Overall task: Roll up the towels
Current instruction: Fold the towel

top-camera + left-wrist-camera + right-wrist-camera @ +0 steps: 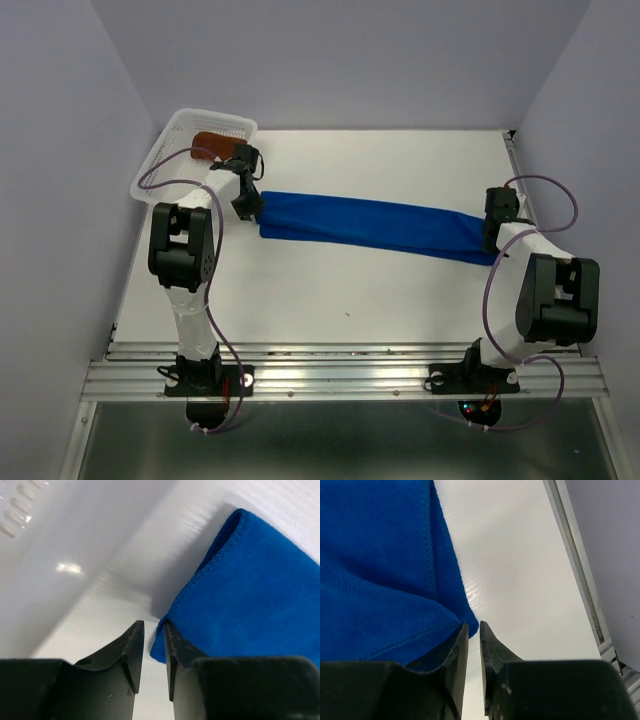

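The end edge of the blue towel is bent at its near corner, so I should open my left gripper, pinch that corner (158, 653) and pull the towel's end edge straight before rolling.
The bright blue towel (370, 225) lies flat as a long band across the white table, from left of centre to the right side. My left gripper (247, 208) stands at its left end. In the left wrist view the gripper (153, 625) is narrowly open, and the towel's corner (250, 590) lies just beside the right finger. My right gripper (492, 240) is at the towel's right end. Its jaws (473, 626) are also slightly apart, with bare table showing between them and the blue towel (380, 570) against the left finger. The rust-brown towel (212, 143) lies in the basket.
The white mesh basket (175, 140) sits at the table's far left corner, close behind the left arm. A metal rail (575, 560) runs along the table's right edge near the right gripper. Purple walls enclose the table on three sides.
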`<state>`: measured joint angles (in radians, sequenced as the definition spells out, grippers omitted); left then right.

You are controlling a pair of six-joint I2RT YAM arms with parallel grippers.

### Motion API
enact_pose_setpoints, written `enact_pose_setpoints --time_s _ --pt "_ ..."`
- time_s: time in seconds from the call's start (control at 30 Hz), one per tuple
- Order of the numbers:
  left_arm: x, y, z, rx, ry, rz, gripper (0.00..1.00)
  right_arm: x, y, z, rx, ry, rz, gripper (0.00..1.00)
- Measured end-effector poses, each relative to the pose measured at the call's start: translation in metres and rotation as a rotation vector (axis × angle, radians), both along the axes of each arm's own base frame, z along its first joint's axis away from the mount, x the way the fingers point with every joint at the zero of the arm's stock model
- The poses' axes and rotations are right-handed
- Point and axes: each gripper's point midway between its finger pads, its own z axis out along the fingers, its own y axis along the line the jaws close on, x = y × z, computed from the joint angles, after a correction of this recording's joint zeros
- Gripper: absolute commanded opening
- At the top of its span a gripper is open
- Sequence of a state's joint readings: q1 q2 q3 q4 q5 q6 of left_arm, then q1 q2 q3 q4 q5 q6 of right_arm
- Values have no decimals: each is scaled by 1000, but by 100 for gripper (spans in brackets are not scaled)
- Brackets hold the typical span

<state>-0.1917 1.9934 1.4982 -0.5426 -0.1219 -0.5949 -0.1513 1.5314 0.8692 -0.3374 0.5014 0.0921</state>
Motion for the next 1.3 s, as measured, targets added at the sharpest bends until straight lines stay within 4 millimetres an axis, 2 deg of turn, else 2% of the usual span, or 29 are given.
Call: enact_pose_setpoints --time_s 0.03,0.1,0.17,0.2,0.23,0.27,0.3,0.37,0.5,0.63,0.73,0.8,0.9,0.97,1.17,1.3 --pt "-2 0 -1 5 7 2 38 -2 0 -1 1 7 -6 28" --pt "-6 1 0 16 18 3 38 -7 1 -3 9 24 -16 30" --pt "-9 2 2 22 26 3 43 -12 3 -5 20 39 -30 44" --pt "-11 2 4 23 27 2 45 -15 3 -6 25 49 -36 56" --pt "-13 1 8 25 27 0 48 -16 4 -6 28 55 -41 77" --pt "-14 1 12 25 24 -2 50 -18 5 -5 35 59 -51 78" --pt "-16 0 16 24 20 -6 50 -18 5 -2 40 64 -57 83" --pt "-18 -4 25 21 7 -16 51 -16 7 4 57 50 -62 100" --pt "-17 -21 43 2 -36 -63 59 -2 19 31 125 -49 -24 100" --pt "-17 -36 46 -17 -46 -96 60 14 41 68 222 -201 81 100" --pt "-18 -40 46 -23 -46 -101 60 25 59 79 294 -263 162 100" --pt "-18 -39 46 -19 -47 -88 60 32 70 77 345 -273 210 100" --pt "-16 -33 43 -11 -52 -53 58 36 77 68 383 -258 235 100" --pt "-17 -27 37 -11 -50 -30 52 37 80 59 404 -234 240 100" --pt "-21 -7 17 -27 -20 42 46 37 82 51 419 -214 242 100" --pt "-10 -4 13 -41 -48 63 45 37 82 51 418 -215 242 100"
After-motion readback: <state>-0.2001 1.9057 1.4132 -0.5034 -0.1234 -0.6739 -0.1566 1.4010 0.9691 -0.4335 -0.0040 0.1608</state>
